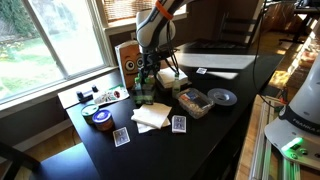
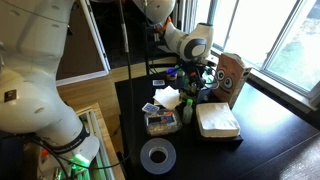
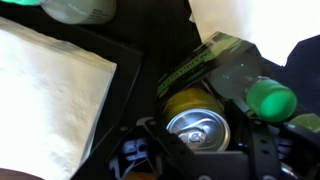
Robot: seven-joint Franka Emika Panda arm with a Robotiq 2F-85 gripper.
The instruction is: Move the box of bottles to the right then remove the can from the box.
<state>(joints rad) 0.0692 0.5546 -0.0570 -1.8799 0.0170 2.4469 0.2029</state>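
Next, my gripper lets go of the can on the black table [image 1: 111, 106], in the spot between the blue-lidded jar and the white packet. The can now has a green-capped bottle close by.
The low dark box of bottles [image 1: 143, 97] stands on the black table beside the window, and it also shows in an exterior view [image 2: 188, 101]. My gripper [image 1: 148, 78] reaches down into it from above, as both exterior views show [image 2: 193, 78]. In the wrist view a yellow can [image 3: 197, 122] with a silver top sits between my two fingers [image 3: 200, 138], which press on its sides. A green-capped bottle [image 3: 270, 98] stands close to the right of the can.
A tall cardboard box with round eyes [image 1: 128, 58] [image 2: 230, 75] stands behind the box of bottles. White napkins [image 1: 152, 117] [image 2: 216, 120] [image 3: 50, 90], a clear tub [image 1: 193, 102] [image 2: 162, 122], a disc [image 1: 222, 97] [image 2: 157, 155] and playing cards [image 1: 121, 136] lie nearby.
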